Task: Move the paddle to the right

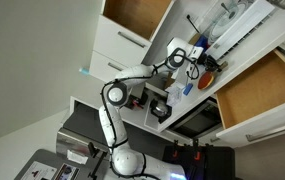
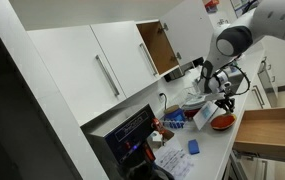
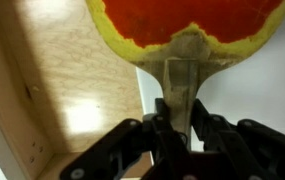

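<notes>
Next, my gripper releases the paddle, now hanging over the counter's end, on the white counter's edge (image 1: 222, 68) next to the open wooden drawer.
The paddle (image 3: 182, 25) has a round orange-red head with a yellow rim and a pale handle. In the wrist view it fills the top, and its handle runs down between my gripper's fingers (image 3: 179, 115), which are shut on it. Below it lie a wooden drawer floor on the left and white counter on the right. In both exterior views the red head (image 2: 222, 122) (image 1: 211, 66) hangs just past the gripper (image 2: 218, 100) (image 1: 194, 60), over the counter's end by the open drawer.
An open wooden drawer (image 2: 274, 128) sticks out beside the counter. A blue container (image 2: 175, 118) and a small blue-and-white item (image 2: 193, 147) sit on the counter. A black appliance (image 2: 132, 130) stands further along. A cabinet door (image 2: 157, 45) hangs open above.
</notes>
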Robot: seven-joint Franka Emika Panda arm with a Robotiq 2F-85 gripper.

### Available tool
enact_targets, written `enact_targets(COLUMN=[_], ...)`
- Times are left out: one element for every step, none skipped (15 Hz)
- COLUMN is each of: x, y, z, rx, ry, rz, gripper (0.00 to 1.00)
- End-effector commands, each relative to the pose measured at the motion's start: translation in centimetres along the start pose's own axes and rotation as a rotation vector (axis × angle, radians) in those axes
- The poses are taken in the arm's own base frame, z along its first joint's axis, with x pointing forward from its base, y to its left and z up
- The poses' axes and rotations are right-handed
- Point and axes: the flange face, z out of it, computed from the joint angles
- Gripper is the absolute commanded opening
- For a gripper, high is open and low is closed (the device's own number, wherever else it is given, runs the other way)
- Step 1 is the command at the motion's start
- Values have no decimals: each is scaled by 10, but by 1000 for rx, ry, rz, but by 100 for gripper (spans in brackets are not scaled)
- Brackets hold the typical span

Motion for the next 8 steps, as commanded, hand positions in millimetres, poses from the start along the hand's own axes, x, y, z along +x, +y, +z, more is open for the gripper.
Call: enact_targets(x=[26, 37, 47, 56, 63, 72, 80, 86], y=[17, 20, 22, 25, 26, 27, 27, 27], z=[-11, -10, -10, -11, -12, -15, -18, -20], rx=[15, 20, 26, 31, 37, 43, 48, 54], ry=[-28, -29, -25, -19, -15, -7, -2, 0], rz=[36, 54, 66, 76, 83, 88, 91, 90], gripper=[7, 7, 7, 7, 7, 7, 7, 7])
